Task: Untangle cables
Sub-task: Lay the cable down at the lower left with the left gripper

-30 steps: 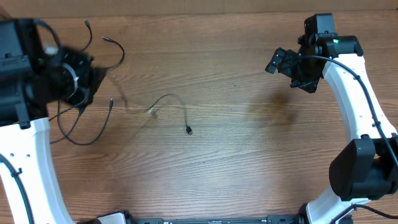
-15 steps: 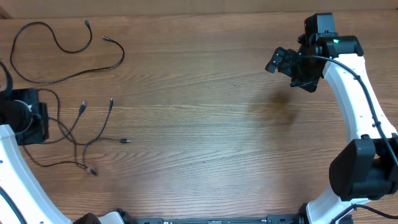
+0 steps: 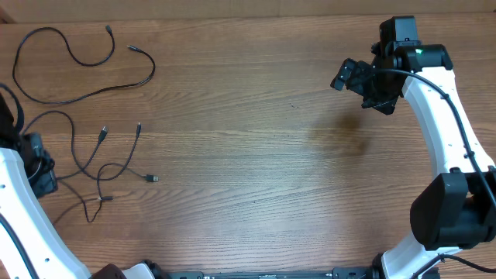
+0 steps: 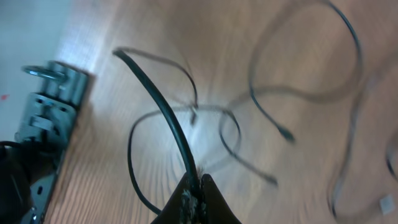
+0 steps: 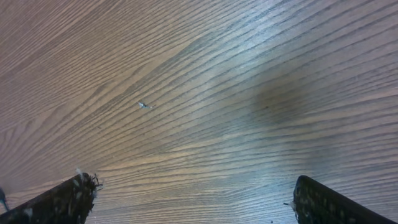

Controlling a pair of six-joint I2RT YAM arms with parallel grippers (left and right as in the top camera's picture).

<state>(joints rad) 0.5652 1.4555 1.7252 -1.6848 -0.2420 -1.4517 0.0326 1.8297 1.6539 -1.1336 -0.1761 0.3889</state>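
The wood (image 4: 188, 113) well to the left of the tangle's small plugs is the spot. Next, my left gripper lets go of the black cable there.
Thin black cables lie on the left of the wooden table. One long cable (image 3: 77, 63) makes a wide separate loop at the back left. A loose tangle of cables (image 3: 99, 167) with small plugs lies in front of it. My left gripper (image 3: 45, 172) is at the table's left edge, beside the tangle. In the left wrist view the left gripper (image 4: 195, 188) is shut on one black cable (image 4: 163, 109), which arcs away over the blurred strands. My right gripper (image 3: 363, 82) hangs open over bare wood at the back right. Nothing is between its fingers (image 5: 71, 198).
A metal clamp bracket (image 4: 48, 106) sits at the table's front edge, close to the held cable. The right arm's own thicker black wire (image 3: 425, 77) runs along its white link. A small white speck (image 5: 143, 105) lies on the wood under the right gripper.
My left arm has swung from the back left down to the left edge, carrying only the held cable left and toward the front. The other strands have stayed in place, with the held cable now among them. The right arm has not moved.
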